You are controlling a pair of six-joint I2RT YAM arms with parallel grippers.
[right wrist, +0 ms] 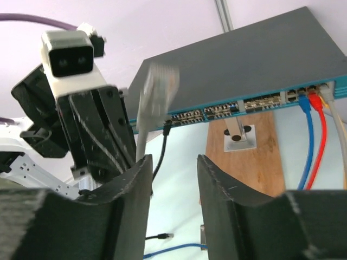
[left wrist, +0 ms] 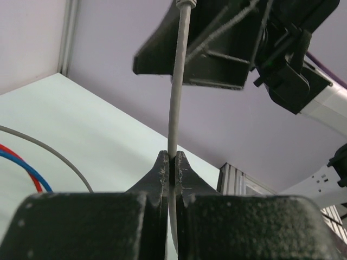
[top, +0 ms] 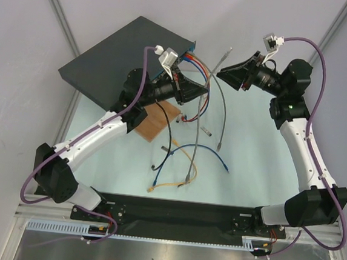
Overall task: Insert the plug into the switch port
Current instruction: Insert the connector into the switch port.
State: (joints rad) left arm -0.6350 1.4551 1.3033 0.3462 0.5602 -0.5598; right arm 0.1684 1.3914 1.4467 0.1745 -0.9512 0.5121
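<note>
I will take the grey cable over with my right gripper and work up close behind the plug (top: 220,63), as my left gripper holds the cable far below its clear plug.
The switch (top: 122,55) is a flat dark box at the back left; its blue front face with ports (right wrist: 244,103) shows in the right wrist view. My left gripper (top: 206,84) is shut on a thin grey cable (left wrist: 176,108) and holds it upright. The cable's clear plug (right wrist: 160,86) stands above it, blurred, in front of the switch face; it also shows in the top view (top: 229,50). My right gripper (right wrist: 173,162) is open and empty, facing the left gripper (right wrist: 103,135), with the cable just by its left fingertip (right wrist: 138,168). It shows in the top view (top: 221,73).
A brown wooden board (right wrist: 255,157) with a metal bracket lies under the switch front. Blue (right wrist: 309,135), red (right wrist: 323,135) and grey cables are plugged in at the switch's right end. Several loose cables (top: 189,156) lie mid-table.
</note>
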